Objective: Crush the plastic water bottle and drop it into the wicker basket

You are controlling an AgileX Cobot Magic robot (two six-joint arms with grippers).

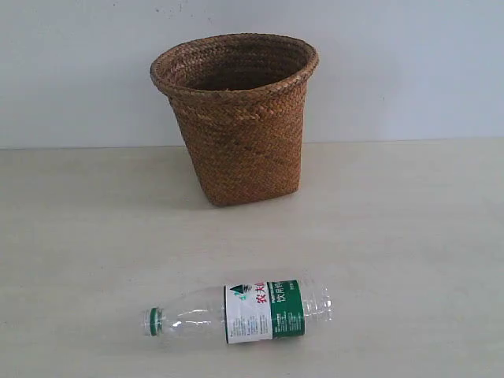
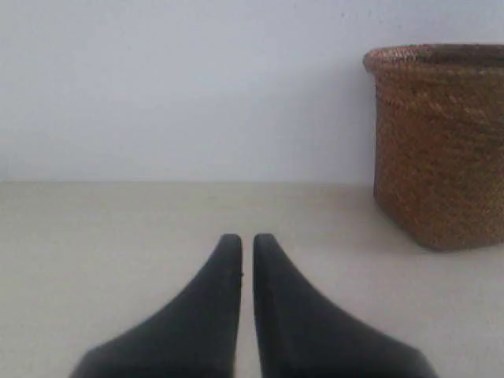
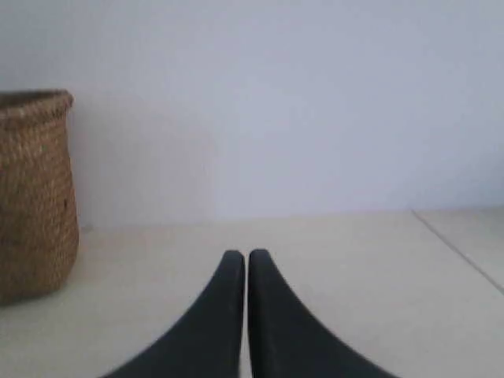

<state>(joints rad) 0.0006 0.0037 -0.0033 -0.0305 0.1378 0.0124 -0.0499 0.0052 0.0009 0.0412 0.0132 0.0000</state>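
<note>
I will next close my left gripper on the plastic water bottle, on its neck at the green cap [image 1: 157, 321].
The clear plastic water bottle [image 1: 244, 310] lies on its side near the front of the table, green cap pointing left, uncrushed. Behind it, against the wall, stands the brown wicker basket [image 1: 236, 118], upright; it also shows as the basket [image 2: 441, 142] in the left wrist view and the basket [image 3: 35, 197] in the right wrist view. Neither gripper appears in the exterior view. My left gripper [image 2: 247, 240] is shut with nothing in it, well up over bare table. My right gripper [image 3: 246, 256] is shut and empty too. The bottle is out of both wrist views.
The pale wooden table [image 1: 409, 236] runs back to a plain white wall [image 1: 409, 71]. A thin seam or edge line [image 3: 461, 250] crosses the table surface in the right wrist view.
</note>
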